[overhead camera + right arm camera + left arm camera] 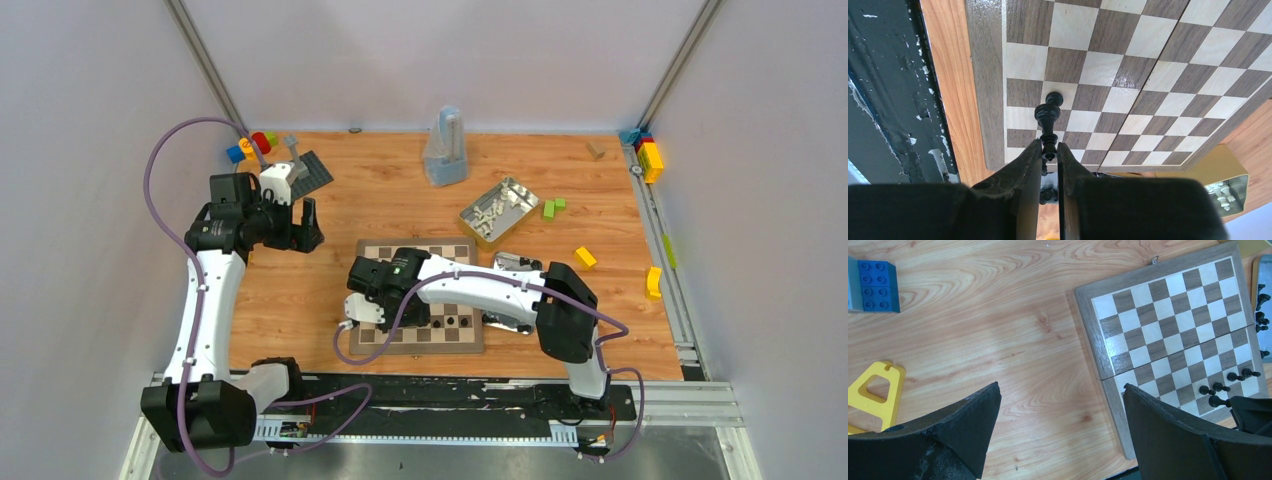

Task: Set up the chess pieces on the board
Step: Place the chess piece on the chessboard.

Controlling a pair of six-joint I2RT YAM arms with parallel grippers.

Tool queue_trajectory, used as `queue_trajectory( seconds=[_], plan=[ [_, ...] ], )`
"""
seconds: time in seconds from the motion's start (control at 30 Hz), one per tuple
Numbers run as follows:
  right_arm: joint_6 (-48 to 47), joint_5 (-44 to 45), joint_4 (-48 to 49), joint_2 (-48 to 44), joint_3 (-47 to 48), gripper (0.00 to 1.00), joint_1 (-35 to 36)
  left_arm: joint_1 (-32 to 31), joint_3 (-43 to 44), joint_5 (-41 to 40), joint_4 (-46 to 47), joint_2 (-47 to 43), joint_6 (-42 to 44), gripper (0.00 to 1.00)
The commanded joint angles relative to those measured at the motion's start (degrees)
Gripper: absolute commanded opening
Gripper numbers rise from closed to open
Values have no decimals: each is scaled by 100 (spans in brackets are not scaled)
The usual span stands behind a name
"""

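My right gripper has the tall black piece. It will let go of it on the board's light near-edge square diagonal to the end black pawn (pixel 410 335) (pixel 1026 61).
The checkered wooden board (pixel 372 246) lies at the table's near middle. Several black pieces (pixel 452 322) stand along its near edge; they also show in the left wrist view (pixel 1228 382). My right gripper (pixel 360 308) reaches over the middle of the board's near side. In the right wrist view it (pixel 1049 146) is shut on a tall black piece (pixel 1047 117), held just above the board (pixel 985 75). My left gripper (pixel 305 225) hovers left of the board, open and empty (pixel 1060 400). A metal tin (pixel 524 191) at the back right holds white pieces (pixel 490 212).
A second tin (pixel 512 262), with black pieces (pixel 1262 305), lies at the board's right side, partly under the right arm. A grey studded plate (pixel 312 170), a clear bag (pixel 445 150), green blocks (pixel 553 207) and yellow blocks (pixel 585 257) lie around. A blue block (pixel 873 285) and a yellow shape (pixel 875 395) lie below my left gripper.
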Motion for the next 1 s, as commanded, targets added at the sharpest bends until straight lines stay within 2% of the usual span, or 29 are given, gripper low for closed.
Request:
queue_trajectory(
  seconds=[0.0, 0.43, 0.97],
  plan=[
    [-75, 134, -66, -1, 152, 4, 99, 68, 109, 152, 129, -64, -60, 100],
    [-23, -30, -75, 80, 51, 4, 243, 85, 81, 231, 135, -54, -43, 100],
    [-155, 117, -81, 465, 454, 5, 403, 112, 44, 250, 158, -84, -28, 100]
  ],
)
